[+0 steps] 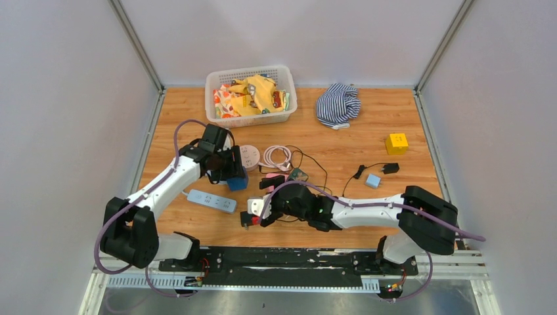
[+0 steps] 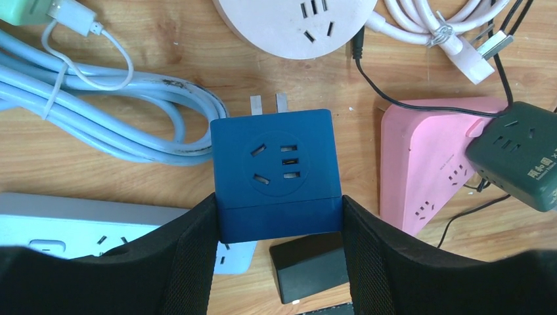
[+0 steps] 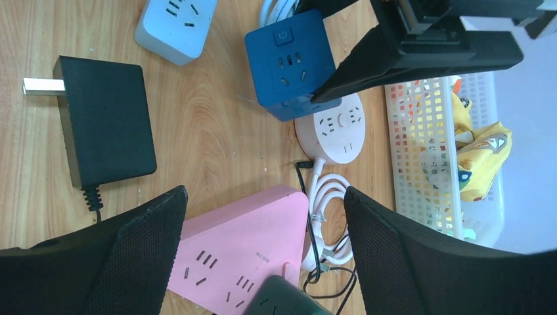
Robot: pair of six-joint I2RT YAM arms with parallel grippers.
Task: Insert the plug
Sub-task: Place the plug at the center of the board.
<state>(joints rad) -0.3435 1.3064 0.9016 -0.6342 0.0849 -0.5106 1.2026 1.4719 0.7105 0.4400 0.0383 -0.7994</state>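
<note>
Next, I set the dark blue cube socket down with my left gripper on the table (image 1: 237,188) (image 2: 280,176) between the light-blue power strip's end and the round pink socket. The cube is now held just above that strip's end.
My left gripper (image 2: 277,210) (image 1: 230,170) is shut on a dark blue cube socket (image 2: 276,164) (image 1: 238,183), with one finger pressed on each side. Two metal prongs (image 2: 268,103) stick out of the cube's far side, towards a round pink socket (image 2: 295,23). The cube is held just above the end of a light-blue power strip (image 2: 79,226) (image 1: 211,201). A black adapter (image 3: 105,131) with prongs lies on the table near it. My right gripper (image 3: 264,197) (image 1: 261,202) is open and empty above a pink power strip (image 3: 243,249).
A dark green socket (image 2: 519,161) sits on the pink strip's edge, with black cables and a white cable coil (image 1: 276,157) nearby. A white basket (image 1: 249,98) of packets and a striped cloth (image 1: 338,104) are at the back. A yellow cube (image 1: 397,143) is at the right.
</note>
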